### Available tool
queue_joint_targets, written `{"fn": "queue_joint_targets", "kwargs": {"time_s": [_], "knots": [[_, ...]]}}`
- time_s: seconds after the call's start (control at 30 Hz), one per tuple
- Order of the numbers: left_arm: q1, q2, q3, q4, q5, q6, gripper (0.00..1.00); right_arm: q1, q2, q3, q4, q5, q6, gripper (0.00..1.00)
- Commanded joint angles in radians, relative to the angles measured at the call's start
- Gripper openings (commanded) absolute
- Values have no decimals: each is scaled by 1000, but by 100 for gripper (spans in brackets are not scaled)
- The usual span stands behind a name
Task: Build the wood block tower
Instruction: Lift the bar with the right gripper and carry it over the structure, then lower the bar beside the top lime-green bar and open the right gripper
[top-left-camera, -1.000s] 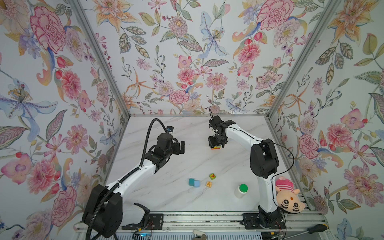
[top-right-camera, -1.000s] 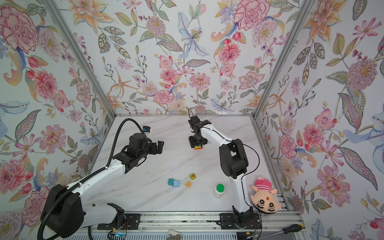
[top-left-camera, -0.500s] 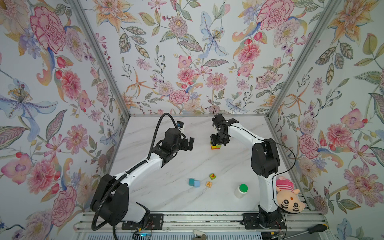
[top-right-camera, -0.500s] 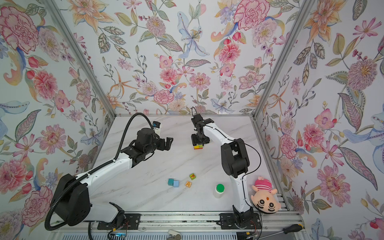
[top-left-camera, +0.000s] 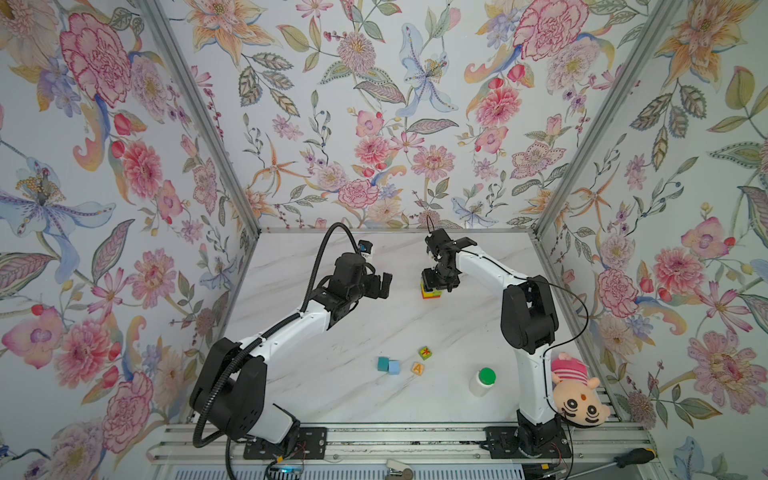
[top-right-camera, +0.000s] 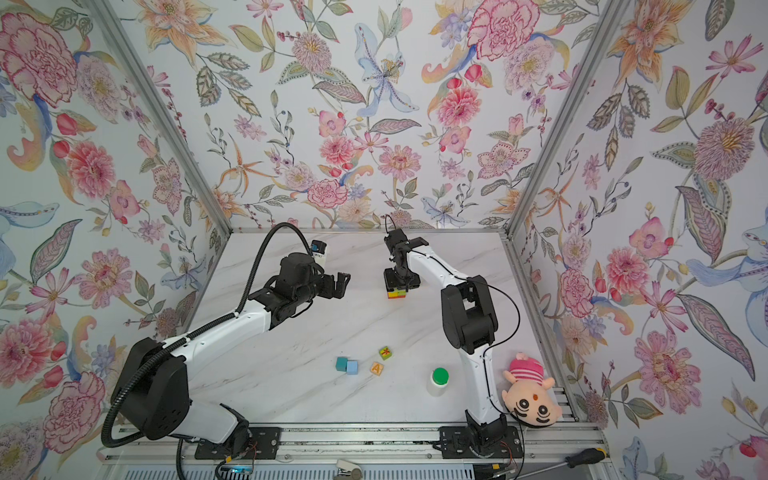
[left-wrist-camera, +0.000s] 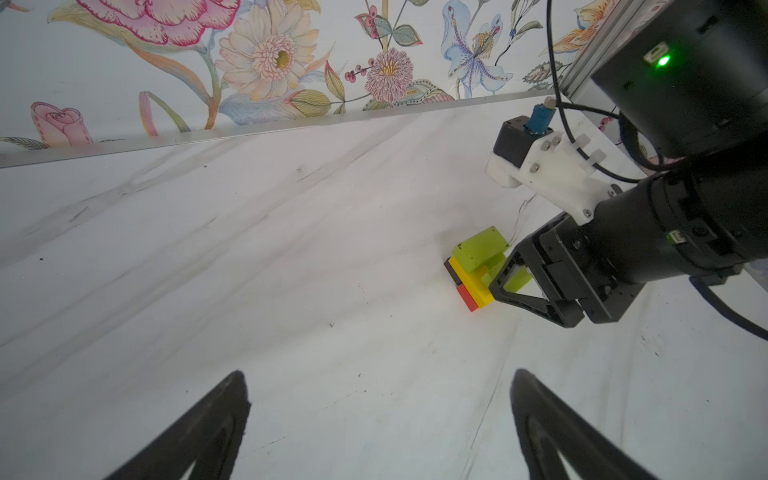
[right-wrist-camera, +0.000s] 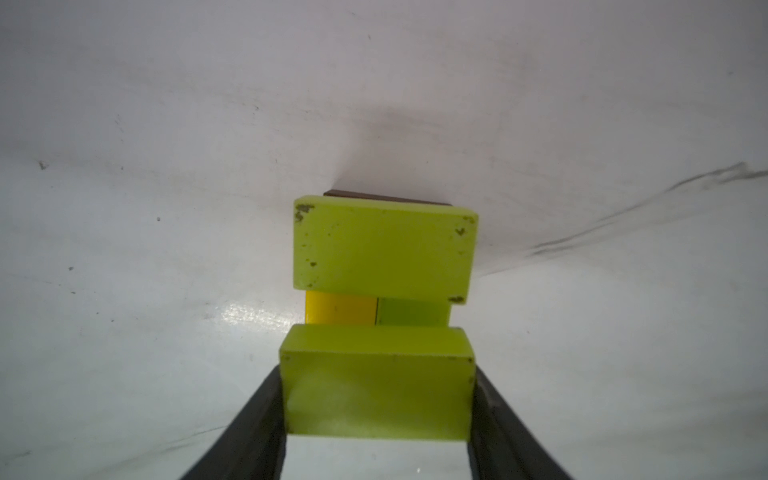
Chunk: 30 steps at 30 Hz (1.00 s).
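Observation:
My right gripper needs to let go of the second lime-green oblong on the yellow and lime-green layer (top-left-camera: 432, 291) (right-wrist-camera: 379, 337), so that it sits flush beside the top oblong.
The tower (top-left-camera: 431, 291) (top-right-camera: 396, 293) stands at the back middle of the table. It has a brown and red base, then a yellow (right-wrist-camera: 338, 309) and lime-green layer, with a lime-green oblong (right-wrist-camera: 384, 251) across the top. My right gripper (top-left-camera: 439, 282) (right-wrist-camera: 377, 374) is over the tower, shut on a second lime-green oblong (right-wrist-camera: 377, 395). That oblong is a little higher than the top one, not yet down beside it. My left gripper (top-left-camera: 384, 286) (left-wrist-camera: 380, 415) is open and empty, left of the tower. Teal (top-left-camera: 382, 363), light-blue (top-left-camera: 393, 367), green red-marked (top-left-camera: 424, 353) and tan "A" (top-left-camera: 417, 368) cubes lie at the front.
A white green-capped bottle (top-left-camera: 482, 380) stands front right beside the right arm's base. A plush doll (top-left-camera: 577, 390) lies at the right front edge. A screwdriver (top-left-camera: 631, 457) rests on the front rail. Floral walls close in the table on three sides.
My left arm has swung right and further back, bringing its open gripper closer to the tower. The right gripper has stayed at the tower, still holding the lime-green oblong.

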Motion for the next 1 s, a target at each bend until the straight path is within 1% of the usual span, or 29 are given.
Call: {"fn": "queue_joint_targets", "kwargs": {"time_s": [0.0,0.7,0.9,0.97], "knots": [[-2,15,31,-6,2,26,99,-2,28,33,-21,-9,18,51],[-3,24,40,-14,-15,25,99,-4,64,43,-21,-7,42,51],[-4,29,41,-13,-14,23,99,-10,62,37,-20,-22,43,56],[-4,28,41,-14,-17,24,99,-10,61,35,-21,-25,45,59]]}}
